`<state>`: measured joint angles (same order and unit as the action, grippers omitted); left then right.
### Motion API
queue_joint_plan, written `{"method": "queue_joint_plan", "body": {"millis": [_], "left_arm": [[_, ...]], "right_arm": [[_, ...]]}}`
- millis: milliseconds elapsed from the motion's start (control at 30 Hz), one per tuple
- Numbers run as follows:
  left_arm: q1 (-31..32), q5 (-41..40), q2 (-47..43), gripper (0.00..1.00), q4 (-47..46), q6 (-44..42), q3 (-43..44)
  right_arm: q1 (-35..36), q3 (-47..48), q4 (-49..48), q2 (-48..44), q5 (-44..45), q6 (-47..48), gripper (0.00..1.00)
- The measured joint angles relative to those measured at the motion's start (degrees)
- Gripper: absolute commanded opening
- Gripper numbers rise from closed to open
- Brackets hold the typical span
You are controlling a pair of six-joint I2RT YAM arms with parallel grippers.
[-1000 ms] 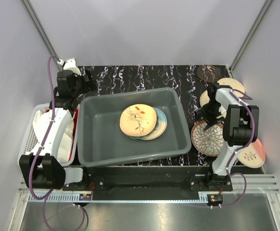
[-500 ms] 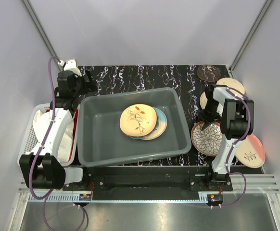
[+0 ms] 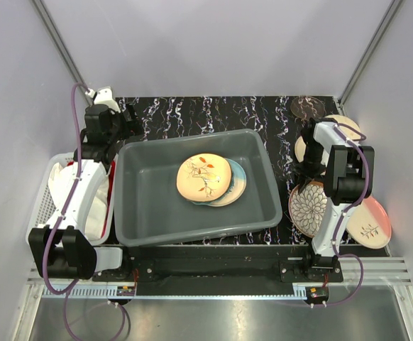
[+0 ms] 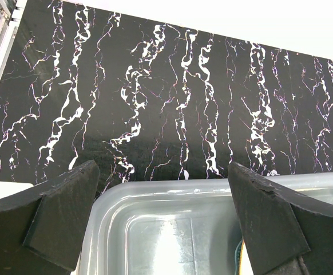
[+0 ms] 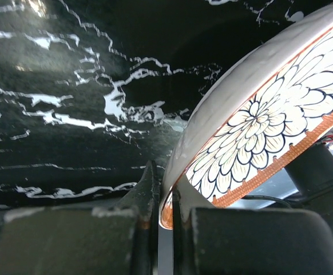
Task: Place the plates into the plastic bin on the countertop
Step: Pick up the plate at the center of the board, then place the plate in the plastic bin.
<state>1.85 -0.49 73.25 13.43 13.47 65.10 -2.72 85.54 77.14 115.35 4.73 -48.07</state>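
Note:
I need to use my right gripper to set the petal-patterned plate down and let go of it on the teal-rimmed plate's edge [image 3: 241, 170], beside the peach leaf-sprig plate.
The grey plastic bin [image 3: 130, 186] sits mid-countertop [image 3: 213, 114] and holds a peach leaf-sprig plate [image 3: 204, 176] on top of a teal-rimmed plate [image 3: 238, 182]. Right of the bin, my right gripper [image 3: 306, 175] is shut on the far rim of a petal-patterned plate with an orange border [image 3: 307, 209]. In the right wrist view that plate [image 5: 269, 120] tilts up off the black surface, its edge pinched between the fingers of my right gripper [image 5: 167, 213]. My left gripper [image 4: 163, 179] hangs open over the bin's far left corner [image 4: 155, 192], holding nothing.
More plates lie at the right: a dark patterned one [image 3: 307, 108] at the back, cream ones [image 3: 343, 126] behind the right arm, a cream-and-pink one [image 3: 371, 224] near the front. A white mesh basket with cloth [image 3: 50, 192] stands left of the bin.
My right gripper has closed on the petal plate's rim, and the plate has tipped up on that side. The left arm has stayed still.

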Motion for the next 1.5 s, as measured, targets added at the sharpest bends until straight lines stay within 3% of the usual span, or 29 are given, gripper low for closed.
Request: {"method": "queue_joint_plan", "body": {"millis": [300,667,1133,1333,1500], "left_arm": [[0.0,0.0,0.0,0.99,0.0,0.0,0.0],[0.0,0.0,0.0,0.99,0.0,0.0,0.0],[0.0,0.0,0.0,0.99,-0.2,0.1,0.0],[0.0,0.1,0.0,0.99,-0.2,0.1,0.0],[0.0,0.1,0.0,0.99,-0.2,0.5,0.0]], "right_arm": [[-0.5,1.6,0.8,-1.7,-4.0,3.8,0.00],[-0.5,12.0,-5.8,-5.7,-13.4,6.6,0.00],[-0.5,26.2,-7.7,-5.7,-14.9,13.2,0.00],[-0.2,37.3,-3.3,-5.7,-14.1,17.1,0.00],[1.6,56.9,2.7,-2.5,-12.9,19.8,0.00]]}}
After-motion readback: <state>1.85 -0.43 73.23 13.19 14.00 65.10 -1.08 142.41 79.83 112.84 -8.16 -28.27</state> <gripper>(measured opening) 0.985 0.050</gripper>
